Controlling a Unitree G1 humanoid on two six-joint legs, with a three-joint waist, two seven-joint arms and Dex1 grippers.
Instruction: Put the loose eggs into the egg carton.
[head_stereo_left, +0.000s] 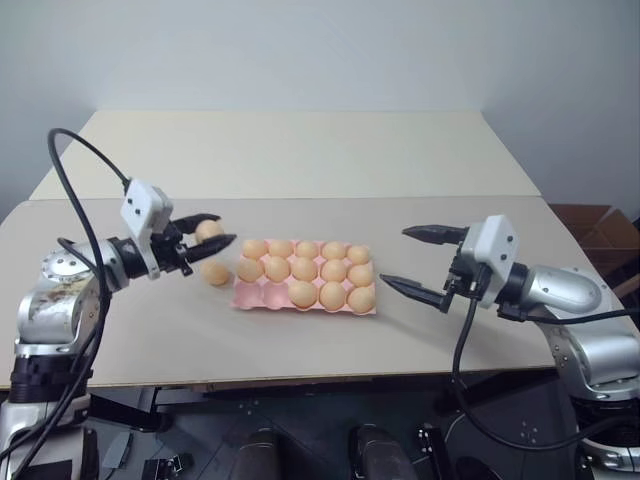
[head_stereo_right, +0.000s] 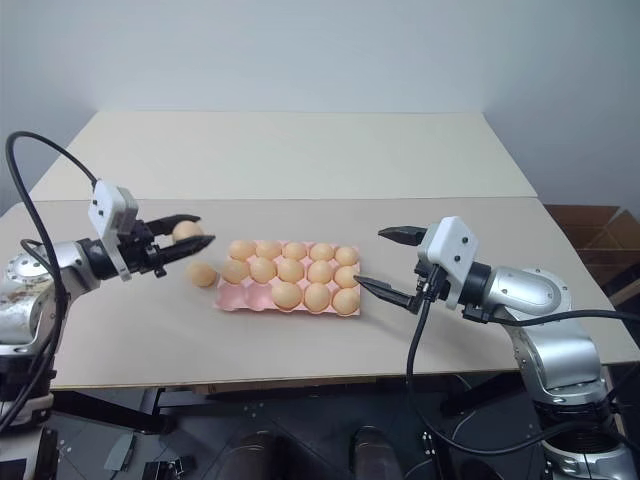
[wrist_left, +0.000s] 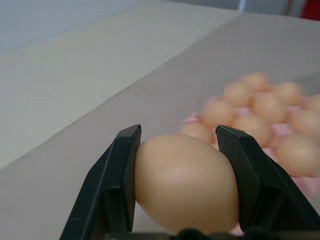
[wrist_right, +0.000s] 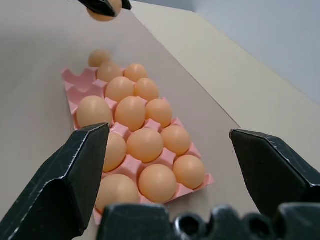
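Observation:
I need to let the loose egg go from my left gripper in the bare cup (head_stereo_left: 275, 295) (wrist_left: 306, 186) next to the near row's eggs in the carton. That loose egg is held above the table now.
My left gripper (head_stereo_left: 222, 230) is shut on a loose egg (head_stereo_left: 207, 230), held clear above the table just left of the egg carton (head_stereo_left: 252, 297). In the left wrist view the tan egg (wrist_left: 185, 182) sits squeezed between both black fingers (wrist_left: 117, 175). Another loose egg (head_stereo_left: 215, 273) lies on the table against the carton's left end. The pink carton holds several eggs; cups at its near-left corner (wrist_right: 75, 82) stand bare. My right gripper (head_stereo_left: 394, 257) hangs open, level, just right of the carton, with nothing between its fingers.
The carton lies mid-table on a beige tabletop (head_stereo_left: 150, 330), whose front edge runs close below it. A second, lighter table (head_stereo_left: 300, 150) adjoins behind. A brown box (head_stereo_left: 600, 225) stands past the right edge.

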